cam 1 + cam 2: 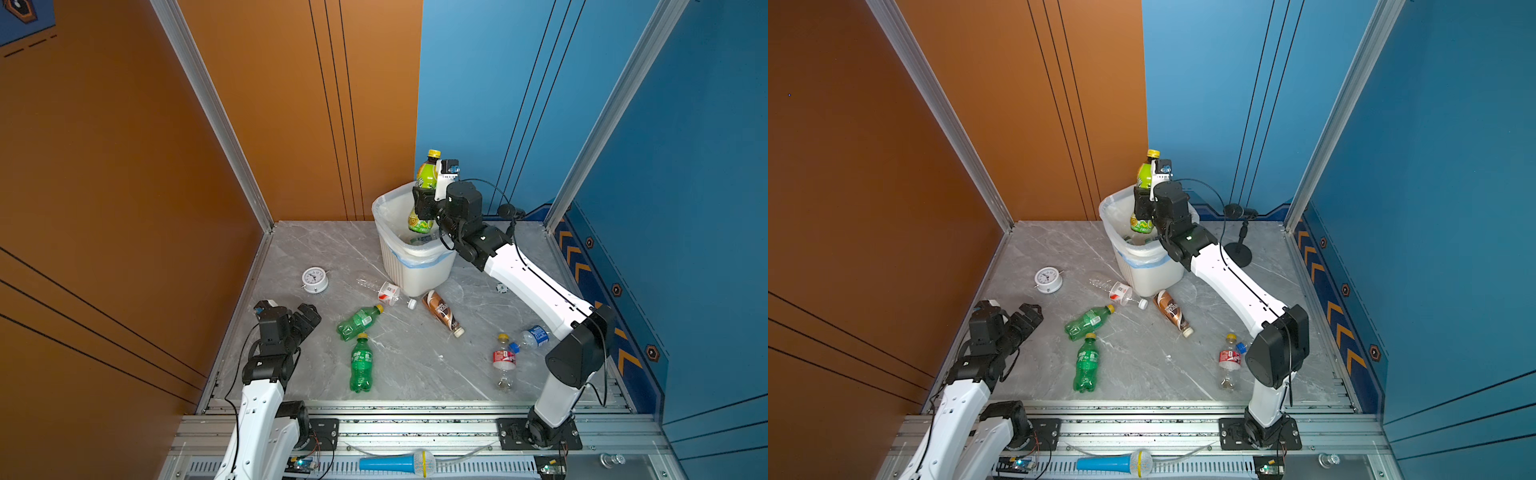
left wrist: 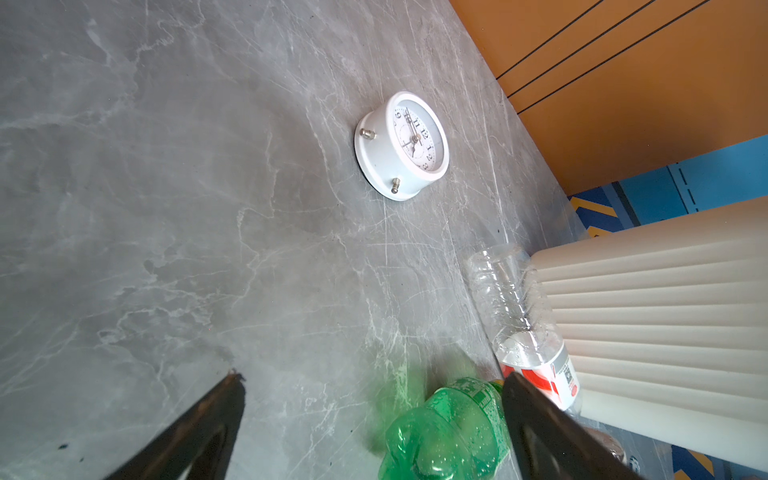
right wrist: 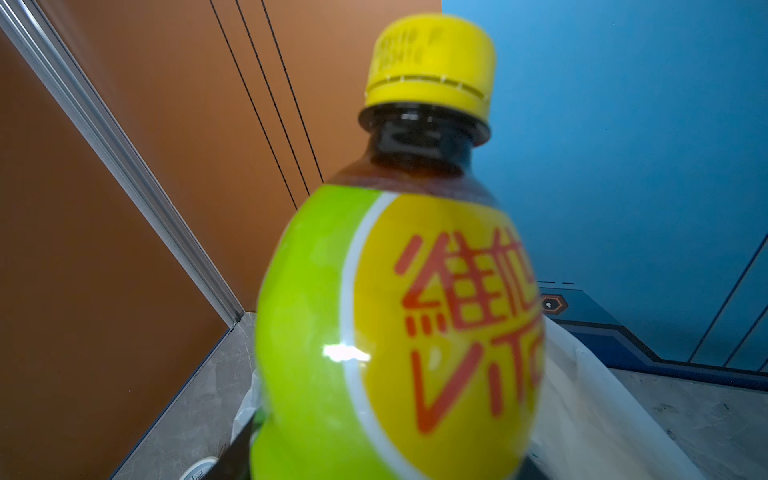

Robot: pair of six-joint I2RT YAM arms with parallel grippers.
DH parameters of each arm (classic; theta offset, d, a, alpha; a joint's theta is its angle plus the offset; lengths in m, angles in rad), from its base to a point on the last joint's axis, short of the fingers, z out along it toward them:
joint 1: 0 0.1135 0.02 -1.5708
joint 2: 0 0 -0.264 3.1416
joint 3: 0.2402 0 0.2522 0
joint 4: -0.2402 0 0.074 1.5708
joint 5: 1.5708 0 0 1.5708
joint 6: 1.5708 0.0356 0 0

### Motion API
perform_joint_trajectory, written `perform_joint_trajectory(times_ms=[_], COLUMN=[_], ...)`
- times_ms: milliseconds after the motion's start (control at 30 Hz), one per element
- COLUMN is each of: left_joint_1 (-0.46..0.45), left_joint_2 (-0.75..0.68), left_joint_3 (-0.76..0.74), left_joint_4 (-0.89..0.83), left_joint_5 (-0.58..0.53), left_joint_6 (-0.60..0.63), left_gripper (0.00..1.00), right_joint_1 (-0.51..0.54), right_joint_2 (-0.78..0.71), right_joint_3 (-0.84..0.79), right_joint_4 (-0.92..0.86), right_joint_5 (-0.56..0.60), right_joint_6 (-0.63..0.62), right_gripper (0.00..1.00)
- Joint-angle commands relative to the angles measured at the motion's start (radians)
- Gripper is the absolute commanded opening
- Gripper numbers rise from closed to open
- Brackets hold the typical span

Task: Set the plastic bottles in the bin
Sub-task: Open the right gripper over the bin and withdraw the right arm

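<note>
The left gripper needs to next move to the green bottle nearest the front rail and close around the middle of that bottle's body (image 1: 361,362).
In both top views my right gripper (image 1: 424,203) (image 1: 1142,205) is shut on a yellow-green bottle (image 1: 426,174) (image 1: 1145,176) with a yellow cap. It holds the bottle upright over the open mouth of the white ribbed bin (image 1: 411,274) (image 1: 1150,274). This bottle (image 3: 395,311) fills the right wrist view. Several bottles lie on the grey table: two green ones (image 1: 359,322) (image 1: 361,365), a clear one (image 1: 380,289), a brown one (image 1: 442,311) and two more at the right (image 1: 503,359) (image 1: 534,336). My left gripper (image 1: 309,311) (image 2: 372,378) hangs open and empty near a green bottle (image 2: 449,428).
A white alarm clock (image 1: 314,279) (image 2: 401,145) sits left of the bin. A black round-based stand (image 1: 1239,232) is behind the right arm. A blue microphone (image 1: 395,462) lies on the front rail. Orange and blue walls close in the table.
</note>
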Motion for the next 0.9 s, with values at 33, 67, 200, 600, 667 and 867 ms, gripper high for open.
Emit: perform_joint_trajectory(times_ms=[33,67,200,600,667,867], left_joint_1=[0.007,0.007,0.007,-0.002,-0.010,-0.083], left_joint_2=[-0.002,0.001,0.013,0.054,0.056,0.055], left_joint_3=[0.030,0.032,0.036,0.059,0.067,0.108], left_joint_4=[-0.025,-0.024,-0.011,0.005,-0.006,-0.148], left_joint_5=[0.013,0.011,0.016,0.072,0.087,0.104], left_joint_6=[0.002,0.001,-0.003,-0.013,-0.012,0.000], left_gripper=[0.98,0.98,0.98,0.98,0.98,0.98], right_joint_1=[-0.015,-0.015,-0.020,-0.035,-0.044,-0.114], right_joint_2=[0.025,0.021,-0.040,-0.500,-0.572,-0.633], right_joint_3=[0.064,0.067,0.031,-0.510,-0.638,-0.799], right_joint_4=[-0.052,-0.065,-0.064,0.069,0.080,-0.040], right_joint_5=[-0.026,-0.019,-0.005,0.093,0.110,0.077], right_joint_6=[0.043,0.040,0.034,0.044,0.089,0.197], right_gripper=[0.81,0.91,1.00,1.00,1.00,1.00])
